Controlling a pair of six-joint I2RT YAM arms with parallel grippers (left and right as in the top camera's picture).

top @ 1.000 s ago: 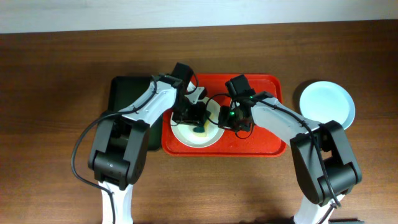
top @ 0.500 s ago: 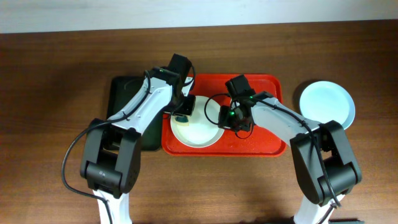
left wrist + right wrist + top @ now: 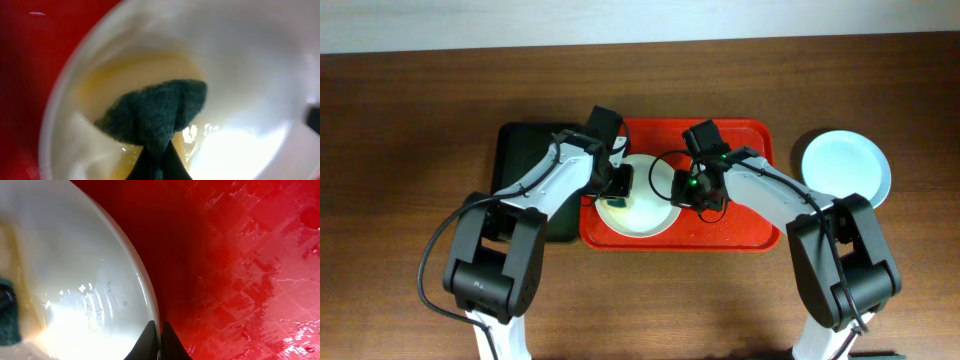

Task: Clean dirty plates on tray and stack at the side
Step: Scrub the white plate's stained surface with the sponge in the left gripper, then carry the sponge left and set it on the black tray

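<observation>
My left gripper is going to release the dark green sponge near the middle of the dark green-black tray (image 3: 527, 187).
A white plate (image 3: 642, 208) lies on the left part of the red tray (image 3: 740, 232). My left gripper (image 3: 616, 186) is shut on a dark green sponge (image 3: 157, 112) and presses it onto the smeared left side of the plate (image 3: 250, 65). My right gripper (image 3: 682, 190) is shut on the plate's right rim (image 3: 150, 305), one finger inside and one outside. A pale blue plate (image 3: 847, 167) rests on the table to the right of the tray. I cannot make out a third plate.
A dark green-black tray (image 3: 525, 165) lies against the red tray's left side, under my left arm. The red tray's floor (image 3: 250, 255) looks wet. Brown tabletop (image 3: 410, 150) surrounds everything.
My left gripper has swept the sponge from the middle of the white plate to its left side. The right gripper and the plate have stayed in place.
</observation>
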